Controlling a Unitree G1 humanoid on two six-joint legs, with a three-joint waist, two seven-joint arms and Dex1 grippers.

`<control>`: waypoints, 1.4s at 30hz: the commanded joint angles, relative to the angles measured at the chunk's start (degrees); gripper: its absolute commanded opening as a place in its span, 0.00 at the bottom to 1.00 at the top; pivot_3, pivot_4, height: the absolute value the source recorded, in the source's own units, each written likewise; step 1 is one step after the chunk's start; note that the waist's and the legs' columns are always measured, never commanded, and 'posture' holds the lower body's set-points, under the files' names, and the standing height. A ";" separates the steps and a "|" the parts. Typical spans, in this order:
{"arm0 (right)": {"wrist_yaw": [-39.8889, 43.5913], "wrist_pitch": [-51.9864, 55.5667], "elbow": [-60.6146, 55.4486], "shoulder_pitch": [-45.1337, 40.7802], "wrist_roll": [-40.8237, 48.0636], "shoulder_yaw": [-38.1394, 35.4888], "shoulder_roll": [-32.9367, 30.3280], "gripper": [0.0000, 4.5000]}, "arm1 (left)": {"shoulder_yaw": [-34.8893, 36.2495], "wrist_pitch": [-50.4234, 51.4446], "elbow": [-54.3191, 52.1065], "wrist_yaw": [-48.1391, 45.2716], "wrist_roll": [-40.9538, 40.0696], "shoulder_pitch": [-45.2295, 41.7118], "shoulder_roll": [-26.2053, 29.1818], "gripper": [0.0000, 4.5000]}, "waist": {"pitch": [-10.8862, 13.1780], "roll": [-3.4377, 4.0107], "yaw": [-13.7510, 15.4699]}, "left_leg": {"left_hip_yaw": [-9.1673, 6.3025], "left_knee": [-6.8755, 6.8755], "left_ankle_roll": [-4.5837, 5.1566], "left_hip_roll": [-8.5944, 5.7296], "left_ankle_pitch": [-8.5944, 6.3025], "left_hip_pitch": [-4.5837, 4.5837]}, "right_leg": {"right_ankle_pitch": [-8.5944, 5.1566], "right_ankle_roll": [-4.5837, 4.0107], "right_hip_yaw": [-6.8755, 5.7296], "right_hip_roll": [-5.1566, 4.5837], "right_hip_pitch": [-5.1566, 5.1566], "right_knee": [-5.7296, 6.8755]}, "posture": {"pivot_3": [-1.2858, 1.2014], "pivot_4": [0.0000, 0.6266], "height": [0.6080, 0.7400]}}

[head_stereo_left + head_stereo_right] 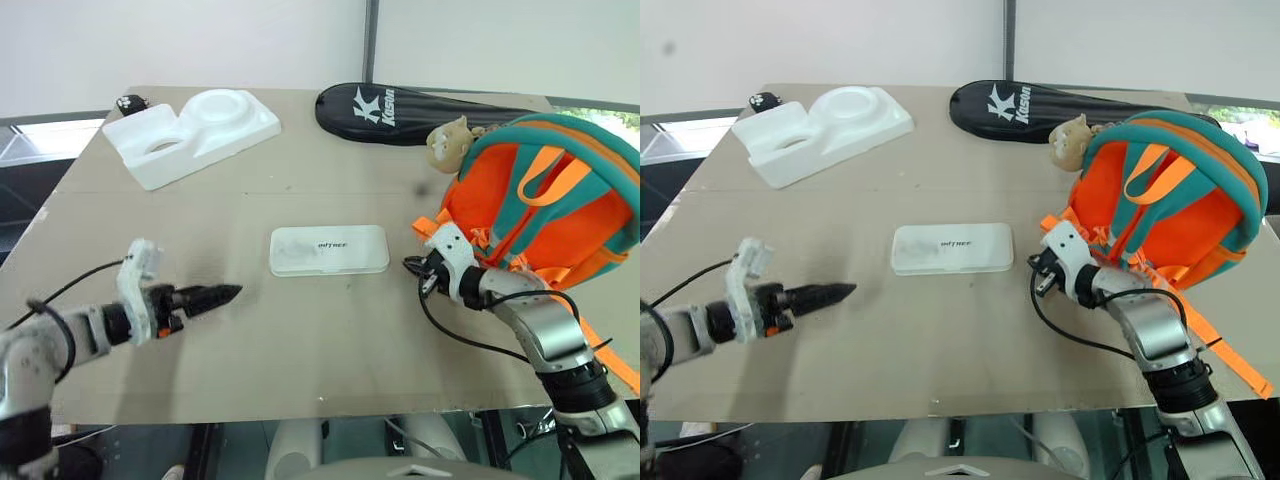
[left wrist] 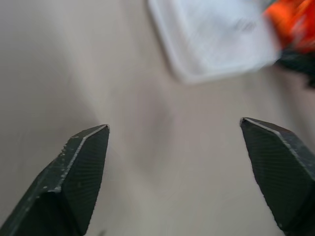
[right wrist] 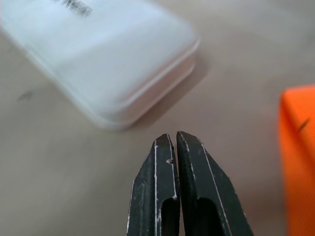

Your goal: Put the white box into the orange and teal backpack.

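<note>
Next, my left gripper goes to the white box's short end (image 1: pixel 280 252) (image 2: pixel 169 37) farthest from the backpack and closes there.
The white box (image 1: pixel 328 250) lies flat in the middle of the table, its dark lettering facing up. The orange and teal backpack (image 1: pixel 545 215) lies at the right, with a tan plush toy (image 1: pixel 450 142) at its top. My left gripper (image 1: pixel 225 294) hovers over the table to the left of the box, pointing at it; in the left wrist view its fingers (image 2: pixel 83 162) stand wide apart with nothing between them. My right gripper (image 1: pixel 412 268) sits just right of the box, against the backpack's front. It is shut on nothing (image 3: pixel 173 135).
A bulky white foam tray (image 1: pixel 190 132) stands at the back left, with a small black object (image 1: pixel 130 102) behind it. A long black racket case (image 1: pixel 420 112) lies along the back edge. Orange straps (image 1: pixel 610 355) trail off the table's right side.
</note>
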 commanded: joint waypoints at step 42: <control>-0.42 19.49 -32.88 5.98 20.65 -23.41 0.90 0.70 | -1.73 4.18 13.58 6.19 -3.36 -18.64 -17.28 0.22 | -0.01 0.00 -0.26 | -0.16 -0.03 -0.02 -0.06 0.00 -0.29 | 0.14 0.21 -0.02 -0.01 -0.17 0.15 | 0.52 0.24 1.00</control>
